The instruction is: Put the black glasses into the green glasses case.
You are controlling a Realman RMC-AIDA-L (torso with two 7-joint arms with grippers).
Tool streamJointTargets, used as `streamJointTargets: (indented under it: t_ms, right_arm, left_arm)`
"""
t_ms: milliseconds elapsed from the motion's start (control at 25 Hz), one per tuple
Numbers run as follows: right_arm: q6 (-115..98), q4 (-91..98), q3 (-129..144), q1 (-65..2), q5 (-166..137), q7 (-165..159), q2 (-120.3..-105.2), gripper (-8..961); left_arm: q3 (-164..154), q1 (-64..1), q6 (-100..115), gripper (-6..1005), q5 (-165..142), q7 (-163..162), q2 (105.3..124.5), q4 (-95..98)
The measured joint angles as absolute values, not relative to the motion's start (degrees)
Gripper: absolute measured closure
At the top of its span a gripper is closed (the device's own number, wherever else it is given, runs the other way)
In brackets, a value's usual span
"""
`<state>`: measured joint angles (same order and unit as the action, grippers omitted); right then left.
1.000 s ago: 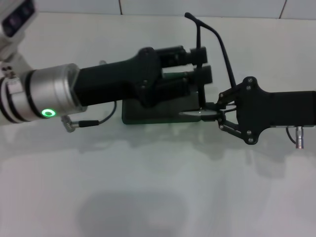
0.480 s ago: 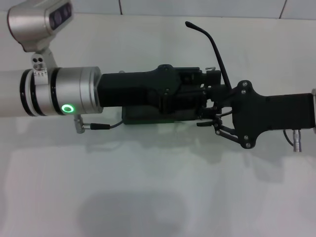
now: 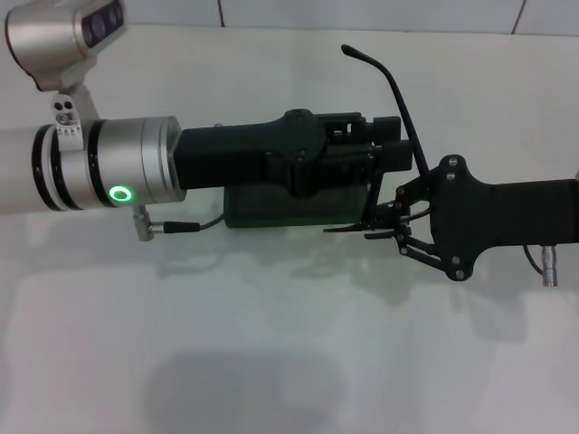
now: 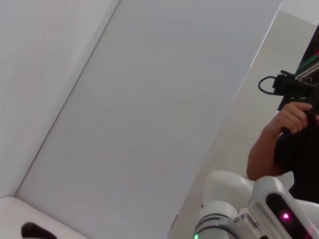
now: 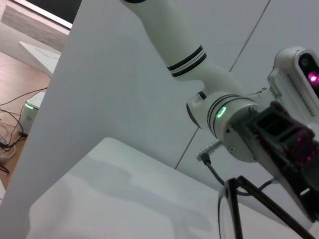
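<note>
My right gripper should set the black glasses down in the front half of the green glasses case [image 3: 298, 197].
The black glasses [image 3: 401, 101] are held at their front by my right gripper [image 3: 384, 222], which is shut on them just past the right end of the green glasses case [image 3: 271, 210]. One temple sticks up and away over the table. The frame also shows close up in the right wrist view [image 5: 233, 211]. My left gripper [image 3: 384, 145] reaches in from the left, high over the case, and its tip is right beside the raised temple. The left arm hides most of the case, so I cannot tell if the lid is up.
The white table [image 3: 271, 344] spreads out in front of the case. A tiled wall edge [image 3: 362, 16] runs along the back. A cable and plug [image 3: 172, 228] hang from the left wrist near the case's left end.
My left arm has moved to the right over the case, bringing its gripper up against the glasses' temple. My right gripper has shifted slightly with the glasses.
</note>
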<state>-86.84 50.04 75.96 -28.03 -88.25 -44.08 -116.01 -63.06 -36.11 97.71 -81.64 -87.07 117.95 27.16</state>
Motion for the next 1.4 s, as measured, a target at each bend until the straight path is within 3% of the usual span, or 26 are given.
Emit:
streamJointTargets:
  t_ms: [720, 1080, 1400]
  right_arm:
    - [-86.56, 50.56, 75.93, -28.35, -88.24, -43.87, -116.01, 805]
    - [-96.68, 50.53, 73.13, -24.89, -82.89, -37.38, -115.65, 799]
    - [-103.88, 42.34, 79.50, -29.26, -78.68, -37.70, -116.11, 793]
  left_arm:
    - [-63.48, -36.71, 96.71, 511, -85.18, -88.64, 118.39, 27.16]
    - [-59.94, -34.53, 88.92, 512, -86.25, -88.85, 117.55, 27.15]
    - [-60.17, -36.14, 80.78, 512, -85.74, -85.10, 119.66, 25.94]
